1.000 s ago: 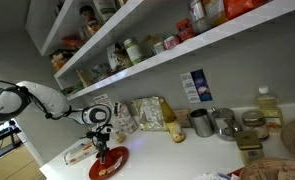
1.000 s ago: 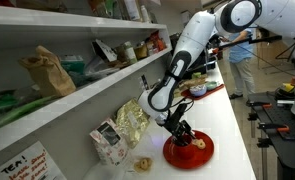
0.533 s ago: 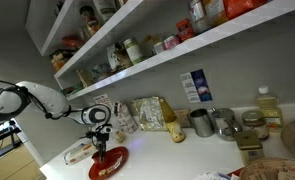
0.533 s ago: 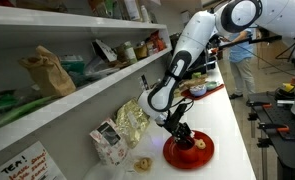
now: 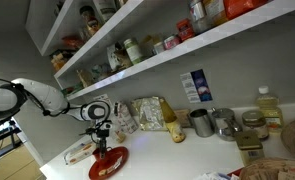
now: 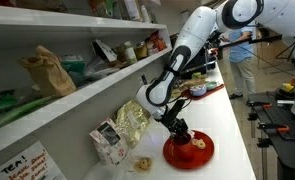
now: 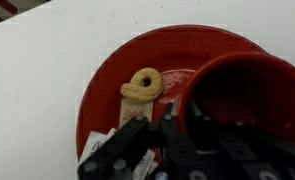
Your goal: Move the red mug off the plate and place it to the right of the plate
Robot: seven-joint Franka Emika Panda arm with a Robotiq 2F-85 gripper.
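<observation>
My gripper has the red mug. I should set it down on the bare white counter (image 5: 105,172) (image 7: 39,100) just in front of the red plate.
The red mug (image 7: 243,88) stands on the glossy red plate (image 7: 105,98), on its right side in the wrist view. My gripper (image 7: 173,122) is down at the mug's near rim, with one finger inside the mug and one outside, shut on the wall. A pale ring-shaped snack (image 7: 144,84) lies on the plate beside the mug. In both exterior views the gripper (image 5: 100,141) (image 6: 177,130) reaches down to the mug's rim and hides much of the mug.
Snack bags (image 5: 147,114) (image 6: 130,122) lean against the wall behind the plate. Metal cups (image 5: 201,122), jars and a woven basket (image 5: 283,168) stand further along the counter. A shelf (image 6: 77,85) overhangs the counter. A white label (image 7: 95,146) lies under the gripper.
The jaws have closed on the mug's rim. The arm has moved a little, and the plate has stayed in place.
</observation>
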